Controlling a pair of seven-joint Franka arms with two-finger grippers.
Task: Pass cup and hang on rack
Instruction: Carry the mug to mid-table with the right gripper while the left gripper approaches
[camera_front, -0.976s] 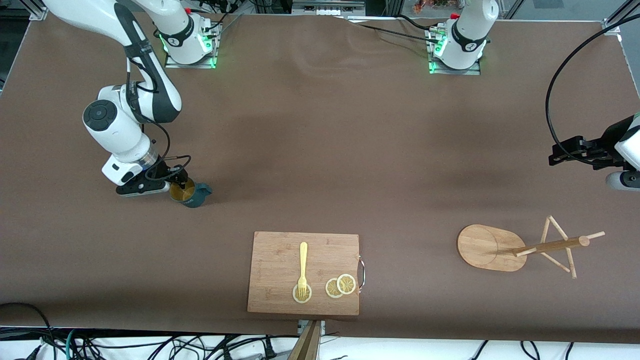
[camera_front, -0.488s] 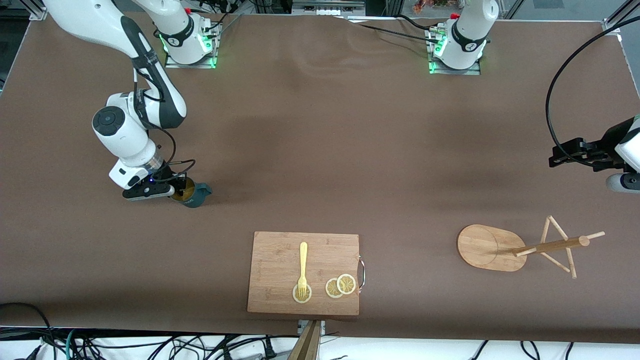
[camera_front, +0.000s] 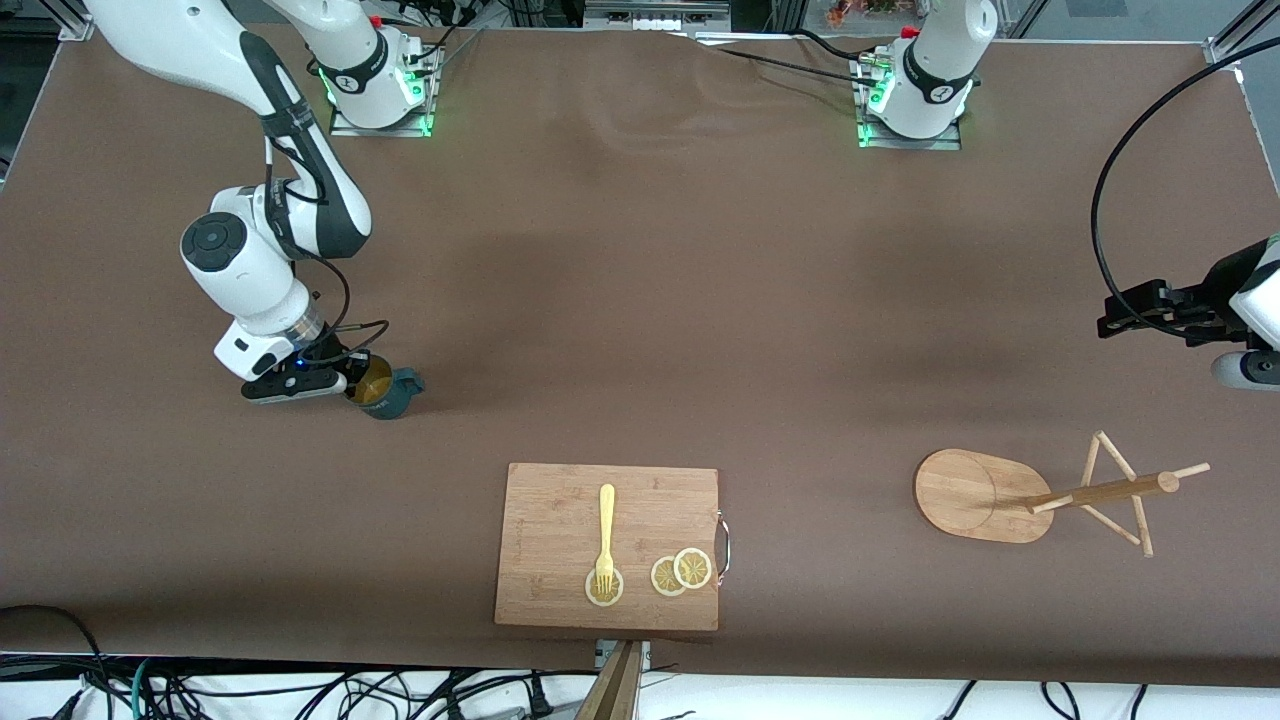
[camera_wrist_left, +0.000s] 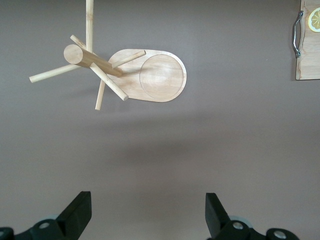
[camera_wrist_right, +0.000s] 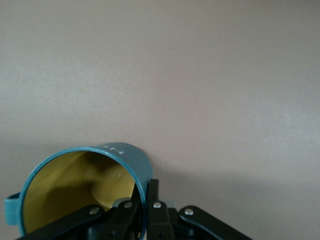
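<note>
The robot's right gripper will release the dark teal cup on the open table (camera_front: 687, 356) behind the metal-handle end of the cutting board.
The dark teal cup (camera_front: 388, 392) with a yellowish inside is at the right arm's end of the table. My right gripper (camera_front: 352, 380) is shut on the cup's rim, one finger inside and one outside, as the right wrist view shows (camera_wrist_right: 145, 200); there the cup (camera_wrist_right: 80, 185) appears tilted with its handle at one side. The wooden rack (camera_front: 1050, 492) stands at the left arm's end of the table and also shows in the left wrist view (camera_wrist_left: 125, 72). My left gripper (camera_front: 1140, 310) is open and empty, up in the air above the table by the rack, and waits.
A wooden cutting board (camera_front: 560, 520) with a metal handle lies near the front edge at mid-table. On it lie a yellow fork (camera_front: 606, 535) and lemon slices (camera_front: 680, 572). A black cable (camera_front: 1120, 180) loops above the left arm's end.
My right arm has shifted slightly over the last second and its gripper has closed onto the cup's rim; the cup now looks slightly tilted. The left arm has moved slightly towards the front.
</note>
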